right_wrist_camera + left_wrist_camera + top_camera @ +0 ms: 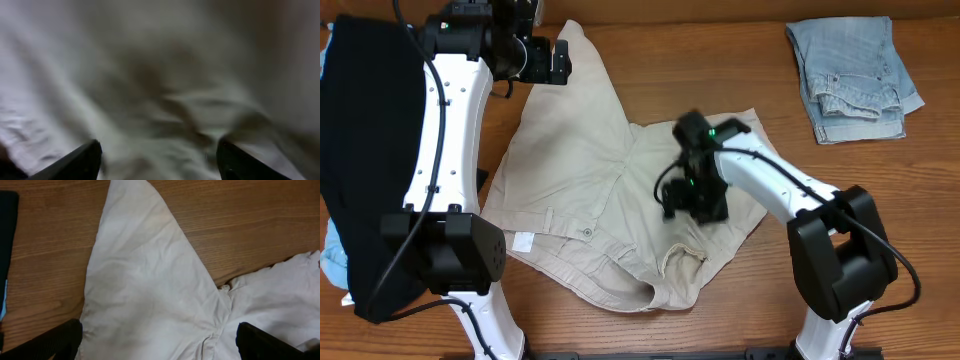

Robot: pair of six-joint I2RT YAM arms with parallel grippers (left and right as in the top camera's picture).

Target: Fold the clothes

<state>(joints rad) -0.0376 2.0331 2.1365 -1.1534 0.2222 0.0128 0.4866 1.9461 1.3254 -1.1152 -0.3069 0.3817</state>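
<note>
The beige khaki shorts have a leg nearer the black garment, and my left gripper needs to close on the end (574, 36) (131, 191) of that leg.
The beige khaki shorts (590, 170) lie spread on the wooden table, waistband toward the front, white label (523, 241) at the front left. My left gripper (548, 60) is open above the far leg of the shorts (150, 280), its fingertips (160, 342) wide apart. My right gripper (695, 205) is open, low over the right leg of the shorts (165, 100), close to the blurred cloth, fingertips (157, 157) apart. The black garment (365, 150) lies at the left. The light-blue denim shorts (850, 75) lie folded at the far right.
Bare wood (700, 60) shows between the khaki shorts and the denim shorts. A bit of light-blue cloth (332, 265) peeks from under the black garment at the left edge. The arm bases stand at the front.
</note>
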